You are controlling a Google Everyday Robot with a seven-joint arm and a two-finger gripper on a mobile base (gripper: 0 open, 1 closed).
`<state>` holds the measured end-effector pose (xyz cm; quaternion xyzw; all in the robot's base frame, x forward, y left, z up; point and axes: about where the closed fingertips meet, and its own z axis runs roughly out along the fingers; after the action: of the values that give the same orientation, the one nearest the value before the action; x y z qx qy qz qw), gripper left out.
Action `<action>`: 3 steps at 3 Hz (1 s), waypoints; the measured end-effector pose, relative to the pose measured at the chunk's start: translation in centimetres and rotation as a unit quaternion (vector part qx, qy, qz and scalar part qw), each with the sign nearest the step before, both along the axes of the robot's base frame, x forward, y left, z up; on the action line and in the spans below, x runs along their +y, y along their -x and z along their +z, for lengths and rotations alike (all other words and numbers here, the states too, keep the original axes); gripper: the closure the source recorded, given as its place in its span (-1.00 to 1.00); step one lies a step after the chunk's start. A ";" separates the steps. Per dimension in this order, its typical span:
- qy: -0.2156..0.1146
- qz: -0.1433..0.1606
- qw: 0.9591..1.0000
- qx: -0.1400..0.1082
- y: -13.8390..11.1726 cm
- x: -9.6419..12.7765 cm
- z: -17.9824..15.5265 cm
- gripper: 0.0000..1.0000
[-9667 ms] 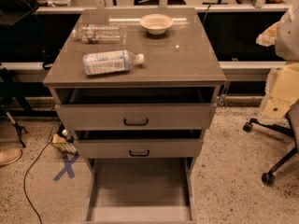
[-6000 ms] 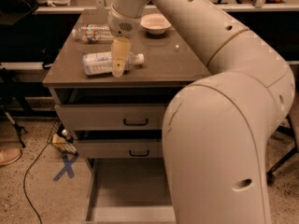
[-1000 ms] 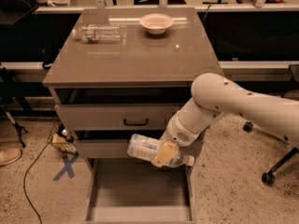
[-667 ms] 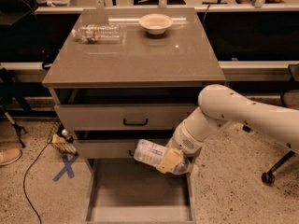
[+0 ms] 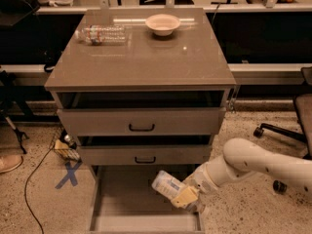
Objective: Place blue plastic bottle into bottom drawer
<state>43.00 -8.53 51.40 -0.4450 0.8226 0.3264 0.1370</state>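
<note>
I need to release the blue plastic bottle, which hangs just above that drawer now, around the middle of the open bottom drawer [image 5: 151, 199].
The blue plastic bottle [image 5: 167, 185] is pale blue with a white-and-blue label. It lies tilted in my gripper [image 5: 184, 197], which is shut on its right end. The bottle hangs just above the right side of the open bottom drawer [image 5: 122, 199], a deep grey drawer pulled out at the foot of the cabinet. My white arm [image 5: 253, 162] reaches in from the right, low beside the cabinet.
The cabinet top [image 5: 141, 57] carries a clear crinkled bottle [image 5: 102, 34] and a small bowl [image 5: 163, 23]. The two upper drawers with black handles [image 5: 142, 127] stand slightly open. An office chair base [image 5: 280, 130] is at the right. A cable and a blue floor cross [image 5: 68, 173] are at the left.
My gripper carried the blue plastic bottle from the cabinet top down past the upper drawers. In the last second it sank lower, over the bottom drawer.
</note>
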 end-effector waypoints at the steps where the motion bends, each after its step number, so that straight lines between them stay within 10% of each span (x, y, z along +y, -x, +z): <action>1: -0.048 -0.053 0.997 0.027 2.0 0.9 -8.1 1.00; 3: -0.068 -0.052 0.996 0.031 1.4 1.9 -9.7 1.00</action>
<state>41.60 -6.59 41.67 -0.3809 0.8246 0.3872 0.1584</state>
